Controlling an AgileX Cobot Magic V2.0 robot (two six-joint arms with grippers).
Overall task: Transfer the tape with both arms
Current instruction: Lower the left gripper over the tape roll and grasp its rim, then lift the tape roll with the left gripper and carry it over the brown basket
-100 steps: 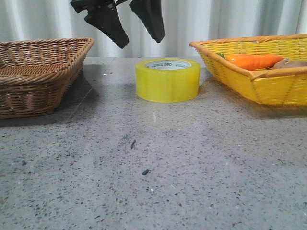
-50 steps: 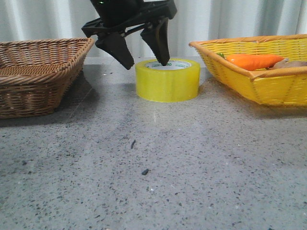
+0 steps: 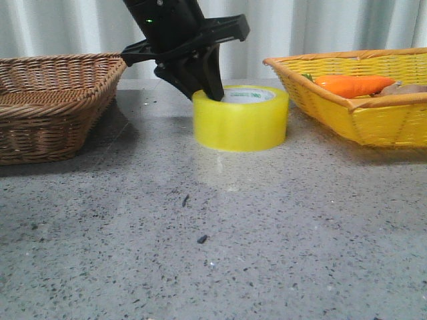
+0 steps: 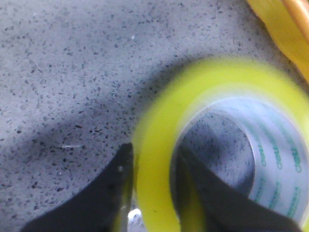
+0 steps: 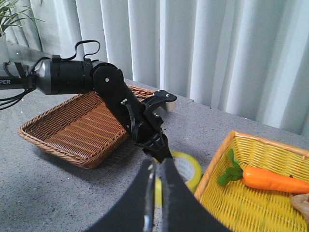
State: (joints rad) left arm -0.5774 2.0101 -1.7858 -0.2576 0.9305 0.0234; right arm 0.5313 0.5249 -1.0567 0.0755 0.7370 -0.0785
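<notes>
My left gripper will release the tape inside the brown wicker basket (image 3: 13,91), flat on the basket's woven bottom.
The tape (image 3: 241,123), a wide yellow roll with a white core, stands flat on the grey table between two baskets. My left gripper (image 3: 203,93) has come down on its left wall. In the left wrist view, one finger is outside the wall and one is inside the core, both pressed to the yellow band (image 4: 227,77), with the gripper (image 4: 152,154) shut on it. My right gripper (image 5: 155,166) is shut and empty, held high above the table. It looks down on the tape (image 5: 193,166) and the left arm (image 5: 111,87), and is out of the front view.
A brown wicker basket (image 3: 53,100) stands at the left. A yellow basket (image 3: 373,120) at the right holds an orange carrot (image 3: 353,85) and a brownish item. White curtains hang behind the table.
My left gripper came down from above the table onto the tape's left wall and closed on it. The tape shifted slightly to the right.
</notes>
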